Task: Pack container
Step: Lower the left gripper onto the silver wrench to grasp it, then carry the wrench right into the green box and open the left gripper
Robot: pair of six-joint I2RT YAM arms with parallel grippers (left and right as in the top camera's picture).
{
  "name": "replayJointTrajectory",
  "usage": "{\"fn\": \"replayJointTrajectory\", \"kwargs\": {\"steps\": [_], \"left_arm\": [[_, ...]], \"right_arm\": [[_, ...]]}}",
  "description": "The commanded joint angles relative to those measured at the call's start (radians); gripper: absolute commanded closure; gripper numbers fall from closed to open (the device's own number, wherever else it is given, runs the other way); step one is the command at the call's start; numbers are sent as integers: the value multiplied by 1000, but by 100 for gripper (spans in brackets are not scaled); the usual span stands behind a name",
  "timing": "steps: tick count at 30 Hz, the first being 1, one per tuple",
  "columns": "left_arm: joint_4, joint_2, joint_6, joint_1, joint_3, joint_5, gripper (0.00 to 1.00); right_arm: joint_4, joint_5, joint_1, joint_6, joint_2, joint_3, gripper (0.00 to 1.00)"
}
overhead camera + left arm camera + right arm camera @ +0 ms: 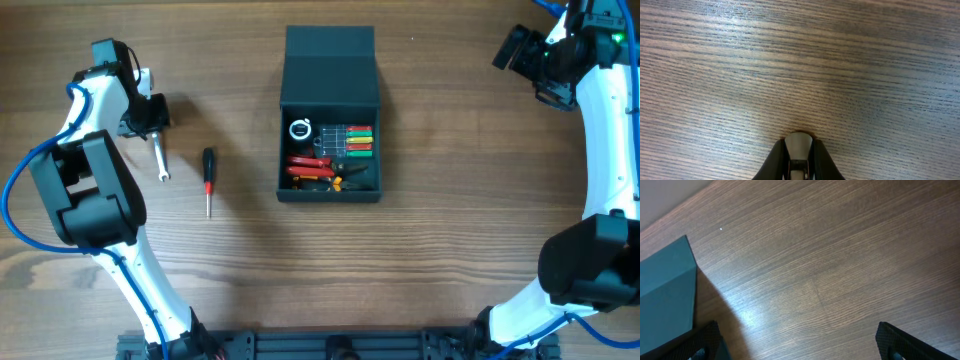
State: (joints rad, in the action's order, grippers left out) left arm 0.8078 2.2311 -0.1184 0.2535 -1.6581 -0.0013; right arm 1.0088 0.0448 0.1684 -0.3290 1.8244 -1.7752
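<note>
My left gripper is going to release the silver wrench across the pliers (pixel 327 181) by the container's front side inside the dark teal container.
The dark teal container (pixel 330 192) stands open at the table's middle, its lid (pixel 330 65) folded back. Inside lie red-handled pliers (pixel 310 165), a row of coloured bits (pixel 356 140) and a white ring (pixel 301 129). My left gripper (pixel 151 125) at the far left is shut on one end of a silver wrench (pixel 160 160). In the left wrist view the jaws (pixel 799 145) clamp the wrench's grey end (pixel 798 150) close over the wood. My right gripper (pixel 520 48) is open and empty at the far right; its wrist view shows spread fingers (pixel 800 342) and the lid's corner (pixel 665 290).
A screwdriver with a black and red handle (pixel 208 178) lies on the table between the wrench and the container, its tip pointing to the front edge. Both arm bases stand at the front edge.
</note>
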Motion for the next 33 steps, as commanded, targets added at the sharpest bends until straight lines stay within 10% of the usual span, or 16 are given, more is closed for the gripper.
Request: {"fn": "replayJointTrajectory", "kwargs": {"steps": [1,17,33], "left_arm": [[49,21,-5,-26,7,8,96],[147,-530,-212,-453,6,-217,96],[191,-313,-619,-930,7,-151,96]], "right_arm": [[-3,8,-1,-12,16,3,0],[-3,8,0,-13,16,3,0],[-3,8,-1,-13,16,3,0]]}}
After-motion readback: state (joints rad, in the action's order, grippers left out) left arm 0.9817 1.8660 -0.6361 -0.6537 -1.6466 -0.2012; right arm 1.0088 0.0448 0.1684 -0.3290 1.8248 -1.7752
